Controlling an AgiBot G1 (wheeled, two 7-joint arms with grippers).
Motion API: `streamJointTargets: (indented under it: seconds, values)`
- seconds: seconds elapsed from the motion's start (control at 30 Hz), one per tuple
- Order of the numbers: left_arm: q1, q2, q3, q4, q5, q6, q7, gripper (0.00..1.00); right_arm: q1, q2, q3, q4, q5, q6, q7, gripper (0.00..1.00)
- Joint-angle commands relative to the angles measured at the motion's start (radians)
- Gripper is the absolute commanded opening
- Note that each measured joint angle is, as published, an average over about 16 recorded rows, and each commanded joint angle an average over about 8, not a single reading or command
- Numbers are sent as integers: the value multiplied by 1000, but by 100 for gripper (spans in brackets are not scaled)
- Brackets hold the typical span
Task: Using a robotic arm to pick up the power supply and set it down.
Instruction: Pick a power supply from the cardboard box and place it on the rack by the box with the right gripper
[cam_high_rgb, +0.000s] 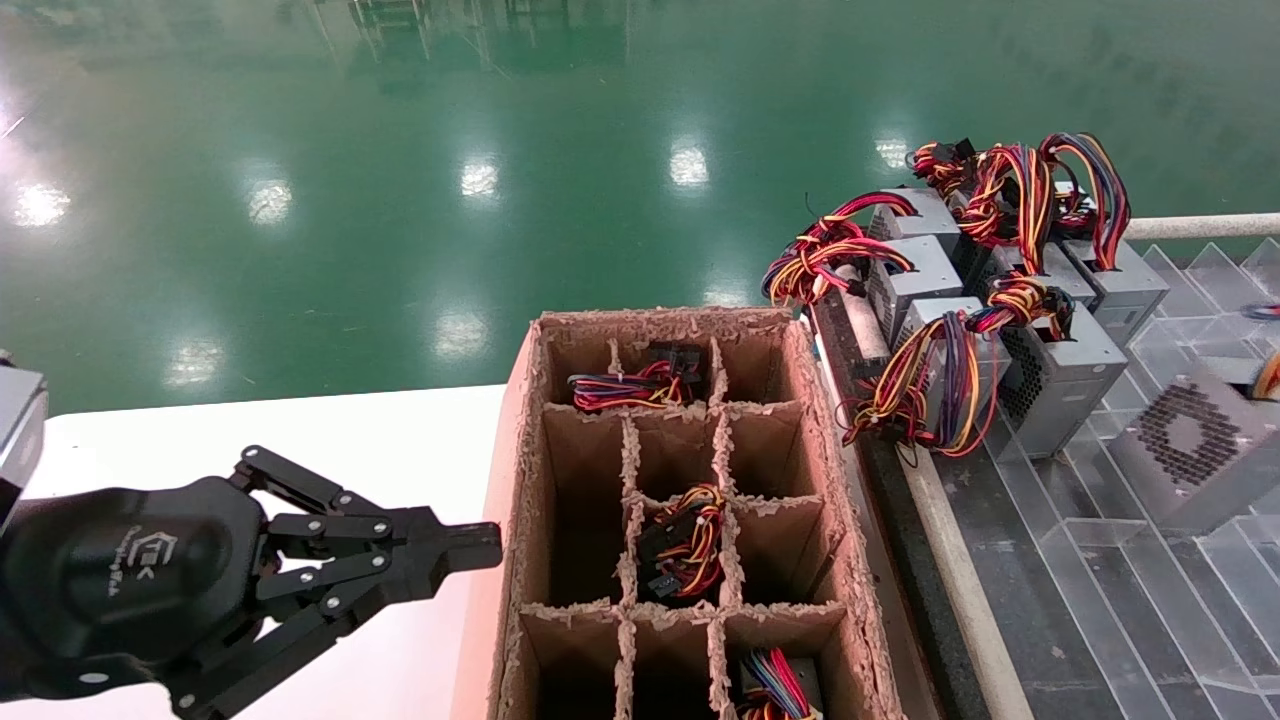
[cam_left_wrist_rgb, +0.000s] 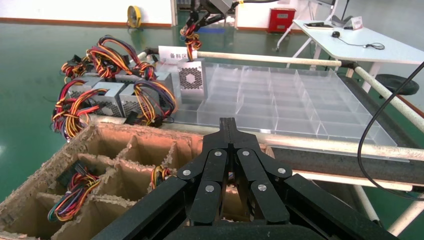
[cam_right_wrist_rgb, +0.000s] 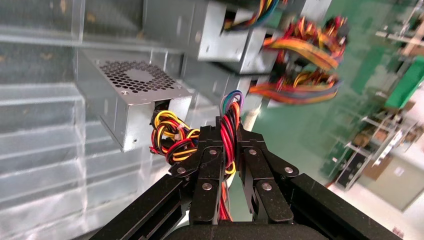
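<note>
The power supply will leave my right gripper in the clear tray slots (cam_high_rgb: 1173, 478) beside the stacked power supplies.
The power supply (cam_right_wrist_rgb: 135, 95) is a silver box with a honeycomb fan grille, and it hangs or rests tilted over the clear tray (cam_high_rgb: 1100, 560). My right gripper (cam_right_wrist_rgb: 229, 127) is shut on its red-yellow-black wire bundle (cam_right_wrist_rgb: 170, 137), which runs up between the fingers. In the head view the same power supply (cam_high_rgb: 1190, 440) sits at the far right, with the gripper out of frame. The left wrist view shows that power supply (cam_left_wrist_rgb: 191, 79) from afar, below the right gripper (cam_left_wrist_rgb: 200, 22). My left gripper (cam_high_rgb: 480, 545) is parked, shut and empty, over the white table (cam_high_rgb: 300, 440).
A cardboard box (cam_high_rgb: 520, 450) with divider cells stands in the middle, and some cells hold wired units (cam_high_rgb: 685, 540). Several more power supplies (cam_high_rgb: 1050, 370) with tangled wires are stacked at the tray's far end. A white rail (cam_high_rgb: 1200, 226) borders the tray.
</note>
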Motion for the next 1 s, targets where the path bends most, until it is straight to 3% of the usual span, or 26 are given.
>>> streamJointTargets:
  seconds: [0.03, 0.5, 0.57, 0.77, 0.8, 0.83, 1.0]
  values:
    - [0, 0, 0, 0, 0, 0, 0, 0, -4, -8, 1, 3, 15, 3, -4, 0]
    - [0, 0, 0, 0, 0, 0, 0, 0, -52, -25, -20, 9, 20, 38, 43, 1]
    - [0, 0, 0, 0, 0, 0, 0, 0, -55, -25, -20, 9, 21, 43, 52, 14]
    - [0, 0, 0, 0, 0, 0, 0, 0, -56, -28, -16, 8, 24, 58, 66, 88]
    - [0, 0, 0, 0, 0, 0, 0, 0, -55, -29, -16, 8, 24, 59, 67, 96]
    - [0, 0, 0, 0, 0, 0, 0, 0, -55, -30, -15, 8, 24, 59, 69, 100]
    - [0, 0, 0, 0, 0, 0, 0, 0, -50, -38, -15, 9, 19, 53, 76, 100]
